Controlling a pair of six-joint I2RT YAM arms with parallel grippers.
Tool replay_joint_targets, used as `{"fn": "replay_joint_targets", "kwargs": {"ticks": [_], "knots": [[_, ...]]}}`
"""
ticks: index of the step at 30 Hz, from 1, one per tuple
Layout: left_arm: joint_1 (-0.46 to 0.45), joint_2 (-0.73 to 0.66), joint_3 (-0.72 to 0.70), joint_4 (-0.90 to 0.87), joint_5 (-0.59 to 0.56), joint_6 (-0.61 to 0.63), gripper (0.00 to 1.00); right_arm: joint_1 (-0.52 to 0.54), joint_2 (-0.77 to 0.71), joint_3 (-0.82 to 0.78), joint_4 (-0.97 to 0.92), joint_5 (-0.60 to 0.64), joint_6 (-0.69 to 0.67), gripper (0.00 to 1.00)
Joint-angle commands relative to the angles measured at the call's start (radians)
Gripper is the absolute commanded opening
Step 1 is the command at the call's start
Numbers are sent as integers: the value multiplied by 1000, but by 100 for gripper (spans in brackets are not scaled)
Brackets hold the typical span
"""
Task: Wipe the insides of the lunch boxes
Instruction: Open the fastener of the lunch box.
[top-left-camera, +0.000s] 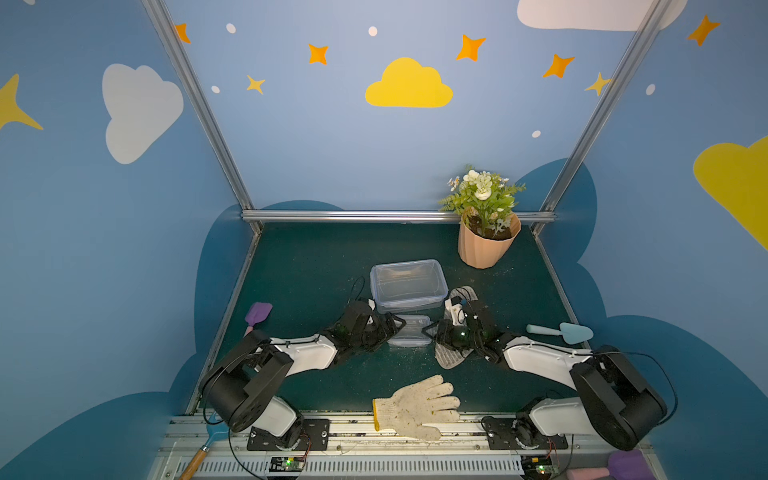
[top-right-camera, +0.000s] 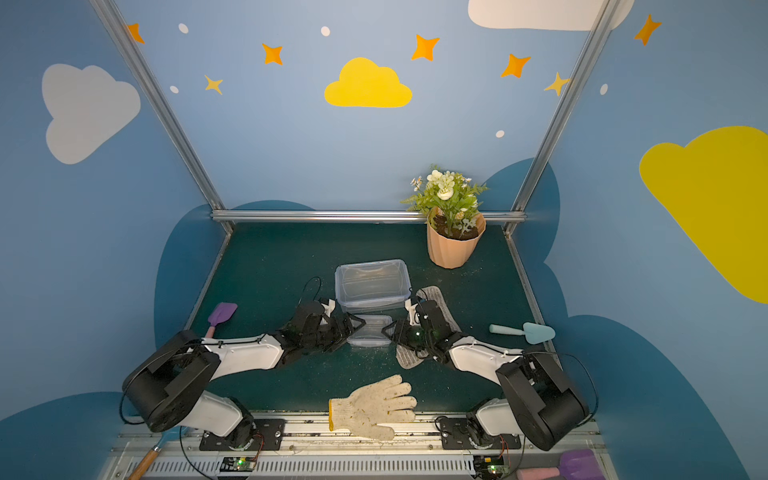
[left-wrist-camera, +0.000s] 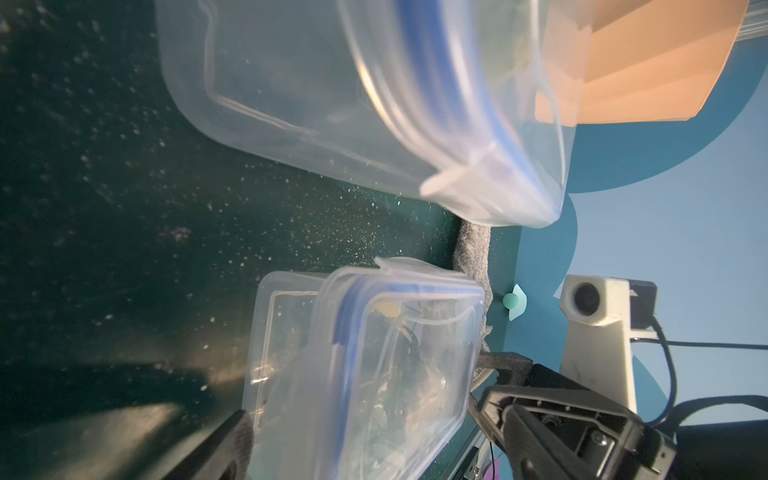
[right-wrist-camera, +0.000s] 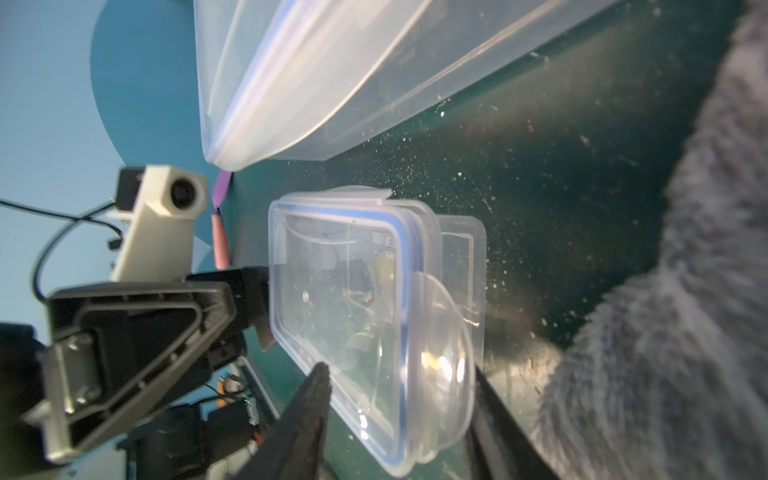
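Observation:
My right gripper is open around the rim and the raised clip flap (right-wrist-camera: 449, 364) of the small lunch box, so it should close next and pinch both together to get a hold on the box before the inside is wiped.
The small lunch box (top-left-camera: 409, 332) (right-wrist-camera: 345, 299), clear with its blue-rimmed lid on, lies on the green table between my two grippers. My right gripper (top-left-camera: 428, 331) (right-wrist-camera: 399, 374) is open around its right end, one finger over the lid and one outside the raised clip flap. My left gripper (top-left-camera: 398, 326) stands open round the opposite end; one finger (left-wrist-camera: 235, 436) sits just clear of the base, the other is hidden. Right behind stands the large lunch box (top-left-camera: 408, 282) (left-wrist-camera: 291, 91), untouched.
A grey cloth (top-left-camera: 451, 359) (right-wrist-camera: 665, 291) lies under my right arm. A peach flower pot (top-left-camera: 488, 245) stands at the back right. A white glove (top-left-camera: 415, 407) lies at the front edge, a purple scoop (top-left-camera: 257, 316) on the left, a teal trowel (top-left-camera: 561, 332) on the right. Crumbs speckle the table.

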Motion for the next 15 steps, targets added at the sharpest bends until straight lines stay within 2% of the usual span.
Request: {"fn": "replay_joint_targets", "kwargs": {"ticks": [1, 9, 12, 15], "knots": [[10, -11, 12, -26, 4, 27, 93, -9, 14, 37, -11, -7, -19, 53], [23, -26, 5, -40, -8, 40, 92, -36, 14, 56, -51, 5, -35, 57], [24, -27, 3, -16, -16, 33, 91, -39, 4, 55, -58, 13, -33, 50], [24, -11, -6, 32, -5, 14, 90, -37, 6, 54, -56, 6, -33, 37]]}}
